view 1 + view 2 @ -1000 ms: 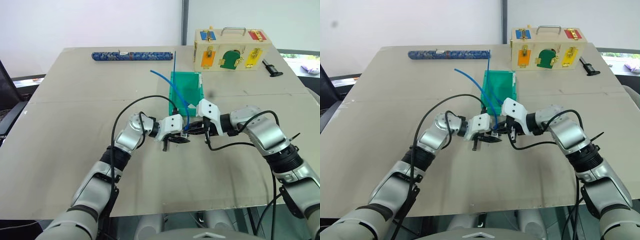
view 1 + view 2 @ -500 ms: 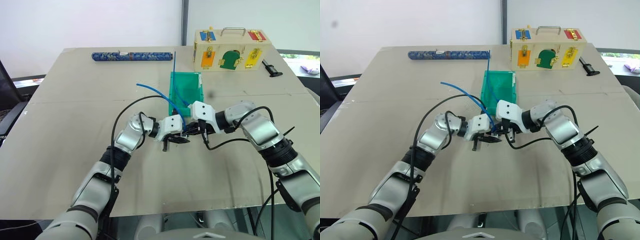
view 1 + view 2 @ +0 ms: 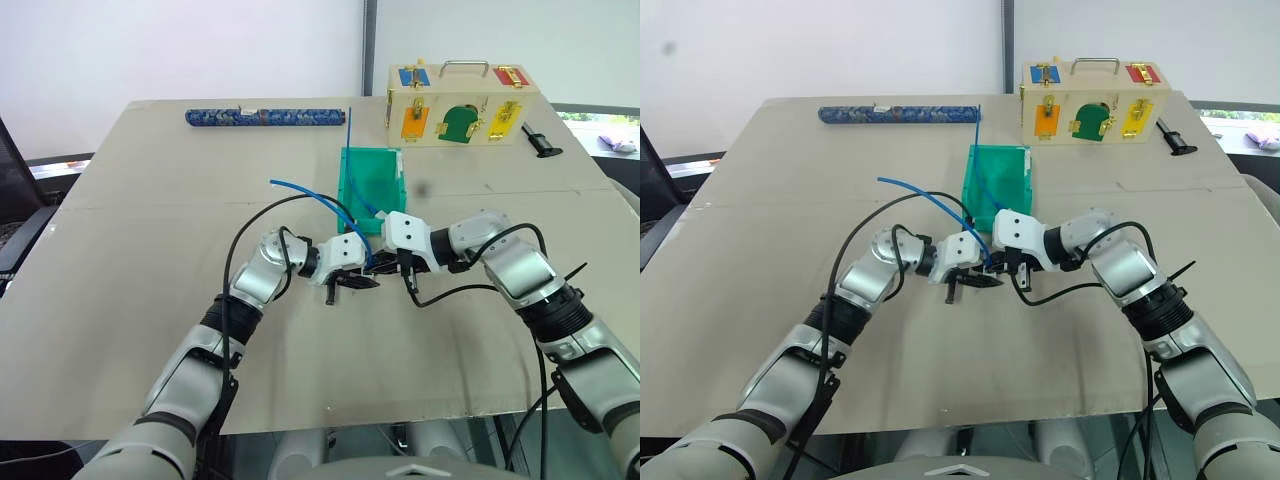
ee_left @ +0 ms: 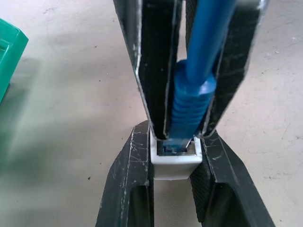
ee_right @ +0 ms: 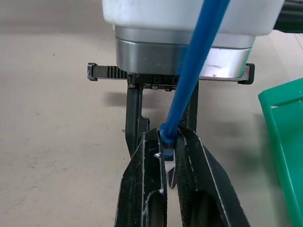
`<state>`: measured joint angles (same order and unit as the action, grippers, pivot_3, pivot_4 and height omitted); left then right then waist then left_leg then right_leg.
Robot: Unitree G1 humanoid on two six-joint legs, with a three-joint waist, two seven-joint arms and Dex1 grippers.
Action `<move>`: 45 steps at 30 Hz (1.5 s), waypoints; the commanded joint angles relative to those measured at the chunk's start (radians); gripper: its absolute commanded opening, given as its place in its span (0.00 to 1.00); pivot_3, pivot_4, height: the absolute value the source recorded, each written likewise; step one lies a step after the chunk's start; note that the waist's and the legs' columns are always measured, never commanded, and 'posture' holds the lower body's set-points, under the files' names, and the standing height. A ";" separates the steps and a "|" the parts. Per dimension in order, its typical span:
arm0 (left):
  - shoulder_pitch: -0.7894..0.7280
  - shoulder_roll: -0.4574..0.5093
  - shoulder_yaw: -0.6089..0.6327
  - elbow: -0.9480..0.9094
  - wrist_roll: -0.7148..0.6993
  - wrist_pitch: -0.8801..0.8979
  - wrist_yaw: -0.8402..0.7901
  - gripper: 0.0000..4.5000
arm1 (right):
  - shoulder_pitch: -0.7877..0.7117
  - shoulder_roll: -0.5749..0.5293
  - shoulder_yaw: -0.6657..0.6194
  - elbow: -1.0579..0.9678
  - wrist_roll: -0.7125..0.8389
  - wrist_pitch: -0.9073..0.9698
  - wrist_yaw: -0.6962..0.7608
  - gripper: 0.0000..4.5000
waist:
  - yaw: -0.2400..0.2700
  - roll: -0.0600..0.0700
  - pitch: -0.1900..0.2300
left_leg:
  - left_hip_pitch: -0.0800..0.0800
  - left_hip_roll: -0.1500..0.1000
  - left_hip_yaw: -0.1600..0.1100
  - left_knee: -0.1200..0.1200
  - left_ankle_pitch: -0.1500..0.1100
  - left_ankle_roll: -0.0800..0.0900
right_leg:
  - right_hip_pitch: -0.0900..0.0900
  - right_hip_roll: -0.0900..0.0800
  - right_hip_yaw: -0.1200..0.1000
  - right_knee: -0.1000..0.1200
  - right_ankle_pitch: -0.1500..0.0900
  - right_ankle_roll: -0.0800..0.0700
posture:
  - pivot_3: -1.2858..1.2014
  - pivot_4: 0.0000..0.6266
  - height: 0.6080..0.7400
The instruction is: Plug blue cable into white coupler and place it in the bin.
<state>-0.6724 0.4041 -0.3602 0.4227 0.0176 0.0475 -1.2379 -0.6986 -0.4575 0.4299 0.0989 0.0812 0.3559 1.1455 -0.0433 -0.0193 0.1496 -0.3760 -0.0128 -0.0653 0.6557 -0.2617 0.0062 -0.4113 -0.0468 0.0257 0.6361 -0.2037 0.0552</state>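
Observation:
The other cable has a near end. Next, my left gripper releases the white coupler beside it, in the green bin (image 3: 379,201). The coupler is now held just in front of the bin.
Over the table's middle, just in front of the bin (image 3: 374,178), my two grippers meet tip to tip. The left gripper (image 3: 350,281) is shut on the white coupler (image 4: 174,165), socket facing the other hand. My right gripper (image 3: 386,265) is shut on the blue cable (image 3: 320,193) at its ribbed boot. In the left wrist view the cable's plug tip sits in the mouth of the coupler's socket; how deep it goes is hidden. The rest of the cable arcs up and to the left from the grippers.
A pale wooden box (image 3: 462,100) with coloured latches stands at the back right, with a small black tool (image 3: 541,140) beside it. A dark-blue patterned rod (image 3: 265,117) lies along the back edge. The green bin's corner (image 5: 284,123) is close beside the grippers.
My right gripper has closed in slightly on the left one and rolled a little. The cable's free loop has swung to the left. The left arm has kept still.

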 commanded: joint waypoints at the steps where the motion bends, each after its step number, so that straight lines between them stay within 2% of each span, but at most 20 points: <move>1: 0.004 -0.011 -0.002 -0.044 -0.021 0.003 -0.014 0.09 | 0.053 0.050 -0.052 0.038 0.039 -0.003 -0.058 0.15 | -0.001 0.000 0.000 | 0.000 0.000 0.000 0.000 0.000 0.000 | 0.000 0.000 0.000 0.001 0.000 0.000 | 0.52 0.24 1.00; 3: 0.011 -0.008 0.004 -0.055 -0.027 0.013 -0.013 0.09 | 0.075 0.054 -0.126 -0.038 0.093 0.014 -0.069 0.29 | 0.003 0.002 0.002 | 0.000 0.000 0.000 0.000 0.000 0.000 | 0.000 0.000 0.000 0.002 0.000 0.000 | 0.52 0.24 1.00; 6: 0.027 -0.001 0.022 -0.090 -0.050 0.049 -0.012 0.09 | 0.138 0.026 -0.247 -0.226 0.199 0.067 -0.097 0.64 | 0.005 0.002 0.002 | -0.004 -0.001 -0.001 0.000 0.000 0.000 | -0.004 0.000 0.000 0.002 0.000 0.000 | 0.52 0.24 1.00; 7: 0.033 0.002 0.032 -0.110 -0.063 0.075 -0.009 0.09 | 0.171 0.010 -0.292 -0.304 0.227 0.085 -0.118 0.67 | 0.005 0.002 0.002 | -0.005 -0.001 -0.001 0.000 0.000 0.000 | -0.005 -0.001 0.000 0.002 0.000 0.000 | 0.52 0.24 1.00; 10: 0.049 0.021 0.061 -0.173 -0.103 0.163 -0.008 0.09 | 0.272 -0.032 -0.404 -0.507 0.287 0.142 -0.187 0.83 | 0.012 0.003 0.003 | -0.007 -0.001 -0.003 0.000 0.000 0.000 | -0.005 -0.002 -0.002 0.000 -0.001 0.001 | 0.52 0.24 1.00; 11: 0.056 0.030 0.076 -0.206 -0.128 0.217 -0.008 0.09 | 0.326 -0.052 -0.446 -0.588 0.307 0.175 -0.217 0.95 | 0.013 0.003 0.003 | -0.008 -0.001 -0.003 0.000 0.000 0.000 | -0.005 -0.002 -0.002 -0.001 -0.001 0.001 | 0.52 0.24 1.00; 14: 0.017 0.002 0.183 -0.297 -0.255 0.520 0.084 0.09 | 0.517 -0.105 -0.543 -0.799 0.286 0.236 -0.327 0.95 | 0.022 0.002 0.004 | -0.009 -0.001 -0.006 0.000 0.000 0.000 | -0.005 -0.002 -0.004 -0.002 -0.001 0.001 | 0.52 0.24 1.00; 17: -0.070 -0.037 0.265 -0.330 -0.342 0.755 0.182 0.09 | 0.632 -0.096 -0.592 -0.915 0.293 0.288 -0.430 0.95 | 0.029 0.001 0.005 | -0.009 -0.002 -0.007 0.001 0.000 0.000 | -0.005 -0.002 -0.005 -0.001 -0.001 0.002 | 0.52 0.24 1.00; 20: -0.259 -0.099 0.343 -0.252 -0.394 1.001 0.312 0.09 | 0.761 -0.065 -0.617 -1.020 0.267 0.323 -0.538 0.95 | 0.032 0.000 0.005 | -0.007 -0.002 -0.009 0.006 0.000 0.000 | 0.000 -0.001 -0.007 0.000 -0.004 0.006 | 0.52 0.24 1.00; 24: -0.407 -0.162 0.372 -0.107 -0.370 1.042 0.446 0.09 | 0.819 -0.038 -0.615 -1.078 0.266 0.350 -0.626 0.95 | 0.024 0.000 0.005 | -0.007 -0.003 -0.010 0.008 0.000 0.000 | 0.002 -0.002 -0.008 -0.001 -0.005 0.007 | 0.52 0.24 1.00; 27: -0.543 -0.221 0.383 0.143 -0.306 0.955 0.580 0.09 | 0.868 -0.033 -0.615 -1.110 0.251 0.356 -0.673 0.95 | 0.030 0.000 0.006 | -0.006 -0.003 -0.009 0.008 0.000 0.000 | 0.002 -0.001 -0.006 -0.001 -0.005 0.007 | 0.52 0.24 1.00; 29: -0.611 -0.240 0.376 0.292 -0.287 0.907 0.600 0.33 | 0.898 -0.032 -0.629 -1.123 0.250 0.350 -0.690 0.96 | 0.029 -0.001 0.006 | -0.007 -0.003 -0.009 0.008 0.000 0.000 | 0.001 -0.001 -0.007 -0.001 -0.005 0.007 | 0.52 0.24 1.00; 30: -0.638 -0.244 0.382 0.346 -0.284 0.886 0.609 0.39 | 0.910 -0.030 -0.638 -1.127 0.251 0.345 -0.697 0.96 | 0.028 -0.001 0.006 | -0.008 -0.003 -0.009 0.007 0.000 0.000 | 0.001 -0.001 -0.007 -0.002 -0.005 0.007 | 0.52 0.24 1.00; 31: -0.656 -0.246 0.385 0.384 -0.281 0.868 0.615 0.49 | 0.917 -0.030 -0.643 -1.129 0.251 0.341 -0.702 0.96 | 0.028 -0.001 0.007 | -0.008 -0.003 -0.009 0.007 0.000 0.000 | 0.001 -0.001 -0.007 -0.002 -0.005 0.007 | 0.52 0.24 1.00; 32: -0.671 -0.242 0.390 0.406 -0.283 0.865 0.614 0.61 | 0.927 -0.028 -0.653 -1.132 0.256 0.335 -0.706 0.96 | 0.027 -0.001 0.007 | -0.008 -0.003 -0.009 0.007 0.000 0.000 | 0.000 -0.002 -0.006 -0.003 -0.005 0.007 | 0.52 0.24 1.00; 33: -0.683 -0.236 0.396 0.422 -0.288 0.870 0.609 0.66 | 0.935 -0.026 -0.660 -1.134 0.260 0.330 -0.709 0.96 | 0.027 -0.001 0.007 | -0.008 -0.003 -0.008 0.007 0.000 0.000 | 0.000 -0.002 -0.006 -0.003 -0.005 0.007 | 0.52 0.24 1.00; 36: -0.689 -0.201 0.400 0.408 -0.308 0.928 0.573 0.99 | 0.951 -0.023 -0.671 -1.132 0.266 0.315 -0.714 0.96 | 0.027 -0.001 0.009 | -0.009 -0.003 -0.009 0.006 0.000 0.000 | 0.000 -0.002 -0.006 -0.004 -0.005 0.007 | 0.52 0.24 1.00; 41: -0.615 -0.082 0.421 0.221 -0.387 1.125 0.487 0.99 | 0.951 -0.028 -0.670 -1.113 0.276 0.290 -0.713 0.96 | 0.022 0.000 0.010 | -0.008 -0.003 -0.008 0.005 0.000 0.000 | -0.001 -0.002 -0.006 -0.004 -0.005 0.007 | 0.52 0.24 1.00; 43: -0.506 -0.010 0.407 0.033 -0.442 1.161 0.419 0.99 | 0.941 -0.031 -0.677 -1.099 0.288 0.281 -0.706 0.96 | 0.017 0.000 0.010 | -0.008 -0.003 -0.008 0.004 0.000 0.000 | -0.001 -0.002 -0.006 -0.003 -0.005 0.007 | 0.52 0.24 1.00; 45: -0.343 0.048 0.392 -0.194 -0.445 1.059 0.391 0.99 | 0.924 -0.041 -0.683 -1.076 0.300 0.273 -0.697 0.96 | 0.008 0.001 0.010 | -0.006 -0.002 -0.009 0.002 0.000 0.000 | -0.001 -0.002 -0.003 -0.002 -0.004 0.006 | 0.52 0.24 1.00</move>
<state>-1.0591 0.4432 0.0369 0.3614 -0.3989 1.1521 -0.8154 0.2350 -0.4903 -0.2233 -0.9663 0.3661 0.6531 0.4428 -0.0351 -0.0185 0.1597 -0.3798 -0.0142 -0.0736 0.6560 -0.2617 0.0056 -0.4120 -0.0491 0.0253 0.6335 -0.2062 0.0585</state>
